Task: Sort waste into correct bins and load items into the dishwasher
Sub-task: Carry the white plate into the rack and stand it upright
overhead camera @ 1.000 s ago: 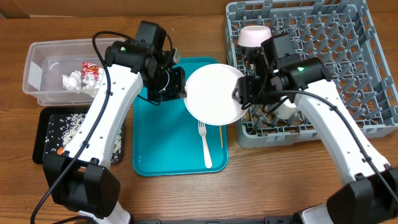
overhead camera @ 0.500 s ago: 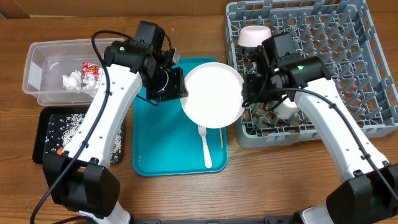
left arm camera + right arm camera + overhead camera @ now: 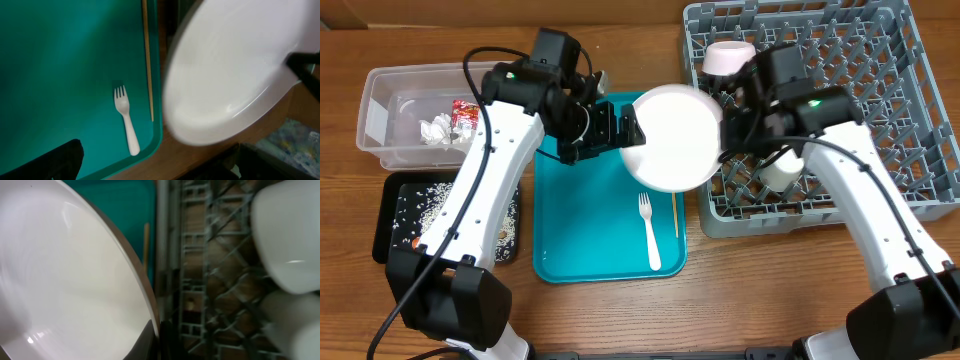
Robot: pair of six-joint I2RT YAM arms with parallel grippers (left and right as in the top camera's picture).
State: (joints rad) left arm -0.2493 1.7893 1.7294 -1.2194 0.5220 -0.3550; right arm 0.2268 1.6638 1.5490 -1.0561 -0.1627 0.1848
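Observation:
Next, I release the white plate from my right gripper among the grey rack's middle wires (image 3: 813, 82), across from the upturned bowl. The plate now hangs tilted between tray and rack.
The white round plate (image 3: 672, 137) hangs tilted over the gap between the teal tray (image 3: 560, 230) and the grey dishwasher rack (image 3: 840, 110). My right gripper (image 3: 722, 135) is shut on the plate's right rim; the right wrist view shows the plate (image 3: 65, 280) pinched at my right gripper (image 3: 159, 330). My left gripper (image 3: 620, 132) stands open just left of the plate and holds nothing. In its wrist view the plate (image 3: 235, 70) floats clear of the spread fingers (image 3: 55, 162). A white fork (image 3: 649, 232) and a chopstick (image 3: 675, 215) lie on the tray.
The rack holds an upturned bowl (image 3: 730, 57) and a small cup (image 3: 782, 175). A clear tub (image 3: 380, 110) at the left contains a napkin (image 3: 437, 128) and a red wrapper (image 3: 466, 115). The black tray (image 3: 392, 190) below it carries rice scraps and a carrot (image 3: 417, 242).
My left gripper opened and let go of the plate. My right gripper closed on the plate's right rim and lifted it up and right, toward the rack.

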